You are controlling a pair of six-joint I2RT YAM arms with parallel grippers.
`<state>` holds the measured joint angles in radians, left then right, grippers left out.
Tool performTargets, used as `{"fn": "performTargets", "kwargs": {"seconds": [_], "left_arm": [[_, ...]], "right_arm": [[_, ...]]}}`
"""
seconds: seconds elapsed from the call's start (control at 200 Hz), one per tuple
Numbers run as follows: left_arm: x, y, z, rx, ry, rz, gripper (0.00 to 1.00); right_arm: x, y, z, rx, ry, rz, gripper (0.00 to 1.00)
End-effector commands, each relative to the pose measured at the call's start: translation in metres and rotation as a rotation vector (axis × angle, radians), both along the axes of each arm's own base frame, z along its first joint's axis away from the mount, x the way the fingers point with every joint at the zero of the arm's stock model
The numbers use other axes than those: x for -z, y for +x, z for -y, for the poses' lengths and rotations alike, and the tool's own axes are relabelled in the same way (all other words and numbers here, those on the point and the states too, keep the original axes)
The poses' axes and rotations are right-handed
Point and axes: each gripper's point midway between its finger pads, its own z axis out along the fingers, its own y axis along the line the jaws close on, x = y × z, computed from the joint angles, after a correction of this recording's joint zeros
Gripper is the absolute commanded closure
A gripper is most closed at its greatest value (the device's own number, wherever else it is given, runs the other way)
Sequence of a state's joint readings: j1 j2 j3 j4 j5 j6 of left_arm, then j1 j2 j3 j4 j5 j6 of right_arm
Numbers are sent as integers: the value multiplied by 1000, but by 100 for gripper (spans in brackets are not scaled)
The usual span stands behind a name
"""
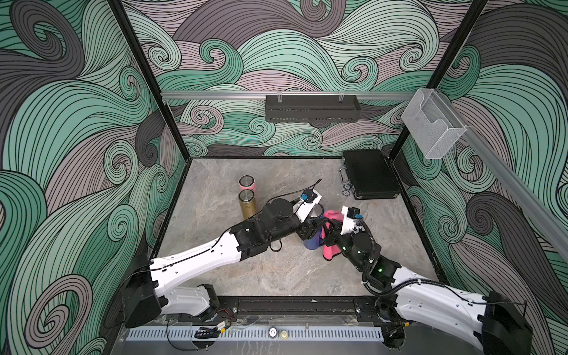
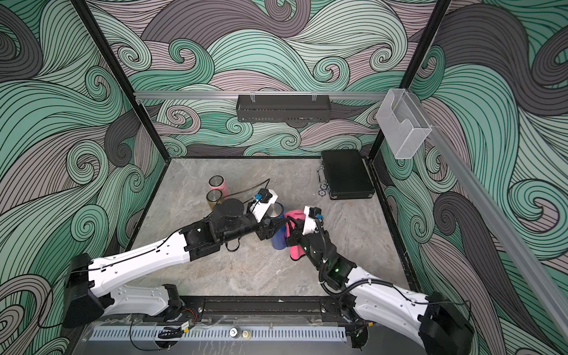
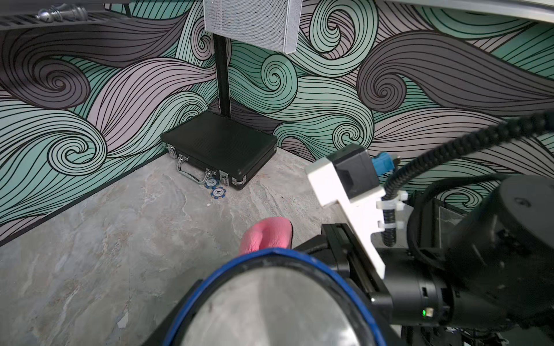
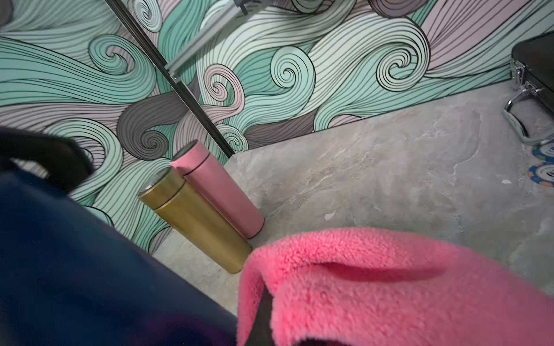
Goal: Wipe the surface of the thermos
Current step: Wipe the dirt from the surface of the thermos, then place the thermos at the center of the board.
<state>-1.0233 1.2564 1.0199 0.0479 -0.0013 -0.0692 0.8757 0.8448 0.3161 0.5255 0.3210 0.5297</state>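
Observation:
I will open my left gripper and take the thermos's lower body (image 2: 278, 243), because it now covers the blue thermos's upper body, where the pink cloth must wipe.
A blue thermos (image 1: 311, 241) with a steel lid (image 1: 316, 212) is held up over mid-table in both top views, and my left gripper (image 1: 309, 230) is shut on its body from the left. Its lid (image 3: 269, 311) fills the foreground of the left wrist view and hides the jaws. My right gripper (image 1: 331, 230) is shut on a pink cloth (image 1: 330, 250), which lies against the right side of the thermos (image 2: 278, 242). In the right wrist view the cloth (image 4: 389, 284) drapes over the jaws, with the thermos's dark blue wall (image 4: 75, 269) right beside it.
A gold thermos (image 1: 247, 204) and a pink thermos (image 1: 247, 183) stand together at the back left. A black case (image 1: 370, 175) with poker chips (image 1: 346, 189) beside it lies at the back right. A black shelf (image 1: 312, 107) and a silver mesh bin (image 1: 433, 129) hang on the walls.

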Motion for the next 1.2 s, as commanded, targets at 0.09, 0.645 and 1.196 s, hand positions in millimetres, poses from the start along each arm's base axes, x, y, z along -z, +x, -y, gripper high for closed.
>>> {"fn": "performTargets", "kwargs": {"seconds": [0.09,0.645,1.196], "left_arm": [[-28,-13,1,72,-56,81,100],[83,7,-7,49,96,-15,100],[118,0,-6,88,116,-24,22]], "right_arm": [[-53,-10,0,-45,89,87,100],[-17,6,47,158,-90,13,100],[-45,-3,24,29,-237,39,100]]}}
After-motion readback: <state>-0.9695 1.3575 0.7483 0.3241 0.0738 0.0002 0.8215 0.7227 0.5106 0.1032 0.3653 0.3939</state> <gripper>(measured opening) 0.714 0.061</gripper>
